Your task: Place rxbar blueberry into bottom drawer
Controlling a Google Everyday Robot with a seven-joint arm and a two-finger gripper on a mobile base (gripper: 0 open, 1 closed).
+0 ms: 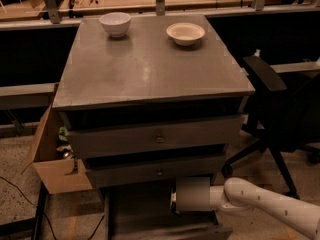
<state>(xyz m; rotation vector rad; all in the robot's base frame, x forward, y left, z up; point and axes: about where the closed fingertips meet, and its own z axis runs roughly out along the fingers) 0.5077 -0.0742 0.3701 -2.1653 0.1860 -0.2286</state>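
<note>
My gripper is going to release the rxbar blueberry on the bottom drawer's dark bottom (174, 219), in the half toward the office chair.
The bottom drawer (140, 215) is pulled out at the foot of the grey cabinet, with a dark inside and its grey front (170, 232) at the lower frame edge. My white arm (260, 204) reaches in from the lower right. The gripper (173, 203) is at the end of the grey wrist cylinder (193, 194), above the open drawer and just under the middle drawer's front. The rxbar blueberry is hidden from view.
Two white bowls (115, 23) (185, 33) stand at the back of the cabinet top (150, 69). Two knobbed drawers (159, 139) (159, 172) are shut. An open cardboard box (52, 164) sits at the left, a black office chair (280, 114) at the right.
</note>
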